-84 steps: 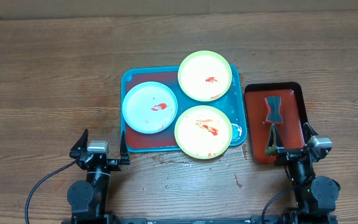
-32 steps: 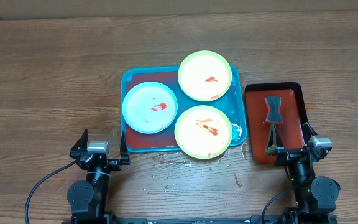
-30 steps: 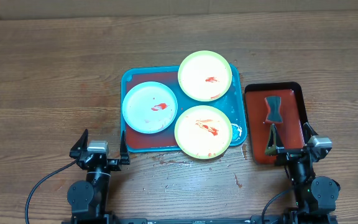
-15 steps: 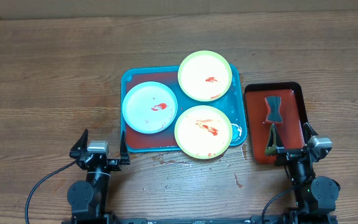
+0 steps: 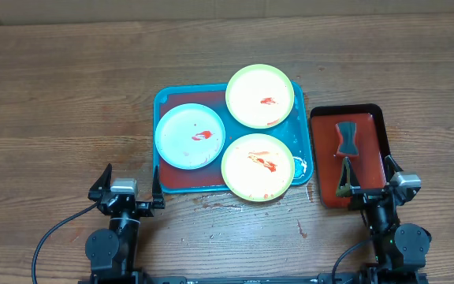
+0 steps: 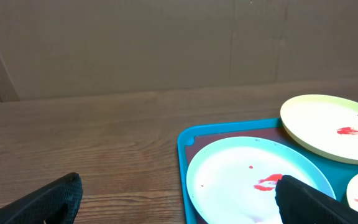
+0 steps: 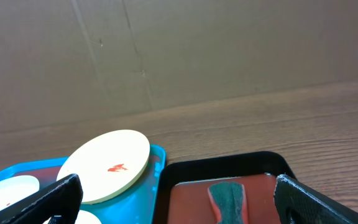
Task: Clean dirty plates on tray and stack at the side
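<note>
I will close my left gripper on the rim (image 5: 156, 140) (image 6: 188, 180) of the light blue plate, on the side that is farthest from the yellow-green plates.
The teal-blue tray (image 5: 162, 98) lies mid-table with a reddish floor. On it sit a light blue plate (image 5: 190, 136) at the left, a yellow-green plate (image 5: 259, 95) at the back right and another yellow-green plate (image 5: 258, 166) at the front right, all with red sauce smears. My left gripper (image 5: 127, 188) rests open near the front edge, left of the tray; the left wrist view shows the blue plate (image 6: 253, 180) between its open fingers (image 6: 179, 202). My right gripper (image 5: 369, 186) rests open at the front right, empty, its fingers (image 7: 179, 199) wide apart.
A dark red, black-rimmed tray (image 5: 373, 112) stands right of the teal tray, holding a dark green sponge (image 5: 345, 138). Red smears mark the wood (image 5: 299, 229) in front of the trays. A brown wall stands behind the table.
</note>
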Tool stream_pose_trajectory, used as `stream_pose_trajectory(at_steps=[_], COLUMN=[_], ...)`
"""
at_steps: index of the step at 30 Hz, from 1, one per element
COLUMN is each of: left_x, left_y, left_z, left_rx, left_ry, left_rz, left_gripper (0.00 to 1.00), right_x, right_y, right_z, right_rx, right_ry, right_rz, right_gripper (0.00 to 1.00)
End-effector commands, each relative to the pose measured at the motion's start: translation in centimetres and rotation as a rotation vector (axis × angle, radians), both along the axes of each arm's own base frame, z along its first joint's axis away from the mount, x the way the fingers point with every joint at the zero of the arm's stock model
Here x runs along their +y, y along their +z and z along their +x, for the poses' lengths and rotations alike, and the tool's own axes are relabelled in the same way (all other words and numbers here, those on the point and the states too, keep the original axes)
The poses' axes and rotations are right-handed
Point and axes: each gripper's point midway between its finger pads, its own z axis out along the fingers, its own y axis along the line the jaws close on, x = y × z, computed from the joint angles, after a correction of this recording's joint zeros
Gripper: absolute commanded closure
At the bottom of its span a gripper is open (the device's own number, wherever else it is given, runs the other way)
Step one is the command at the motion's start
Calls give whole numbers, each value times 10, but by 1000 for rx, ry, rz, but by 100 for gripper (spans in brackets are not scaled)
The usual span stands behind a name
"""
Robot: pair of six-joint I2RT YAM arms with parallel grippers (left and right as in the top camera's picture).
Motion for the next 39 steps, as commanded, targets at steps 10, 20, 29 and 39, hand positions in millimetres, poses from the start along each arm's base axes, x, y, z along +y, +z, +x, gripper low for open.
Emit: stream_pose_trajectory(at_steps=[10,20,29,39], left_x=[0,3,-9,-19], left_y=[0,0,29,64], left_z=[0,0,-1,4], left_rx=[-4,-6,-116,-20], left_ry=[3,21,-48,-114], left_rz=[14,27,32,23], left_gripper=[0,0,0,0], right_x=[-10,-3,-1,-2], right_y=[4,16,38,86], right_z=[1,0,-6,18], right_rx=[-27,-66,-17,139], right_ry=[-60,-13,-9,-17], right_rz=[-1,83,105,100], right_gripper=[0,0,0,0])
